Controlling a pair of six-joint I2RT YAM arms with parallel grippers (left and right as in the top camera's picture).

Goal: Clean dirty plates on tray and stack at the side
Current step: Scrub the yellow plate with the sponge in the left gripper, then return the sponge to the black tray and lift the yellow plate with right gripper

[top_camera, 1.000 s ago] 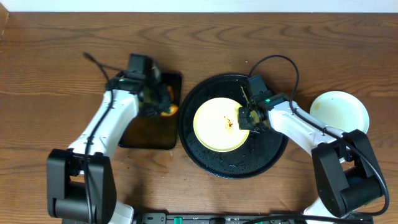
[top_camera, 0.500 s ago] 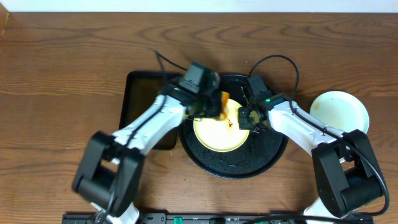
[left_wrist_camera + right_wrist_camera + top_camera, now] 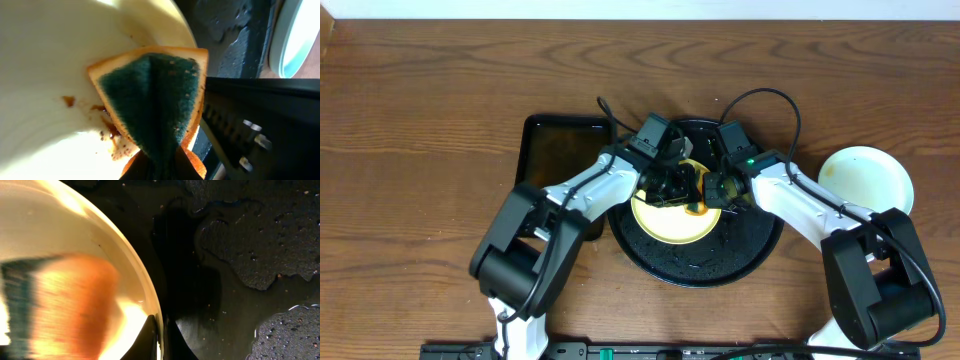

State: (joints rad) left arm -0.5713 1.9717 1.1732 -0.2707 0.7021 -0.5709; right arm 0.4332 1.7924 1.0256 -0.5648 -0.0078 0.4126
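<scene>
My left gripper is going to let go of the orange and green sponge, setting it free near the middle of the rectangular black tray (image 3: 571, 174).
A pale yellow plate (image 3: 665, 215) lies on the round black tray (image 3: 695, 265). Brown smears (image 3: 107, 132) sit at its centre. My left gripper (image 3: 685, 195) is shut on an orange and green sponge (image 3: 152, 100) and presses it on the plate. My right gripper (image 3: 717, 190) is shut on the plate's right rim (image 3: 150, 305). The sponge shows blurred in the right wrist view (image 3: 60, 305). A pale plate (image 3: 866, 180) lies on the table at the right, off the tray, and its rim shows in the left wrist view (image 3: 295, 35).
A rectangular black tray (image 3: 555, 150) lies left of the round tray, partly under my left arm. The round tray's surface is wet, with water patches (image 3: 250, 245). A black cable (image 3: 770, 100) loops above the right arm.
My left arm has swung from the rectangular tray to the round tray with the sponge, and the sponge now rests on the yellow plate. My right gripper has stayed on the plate's rim.
</scene>
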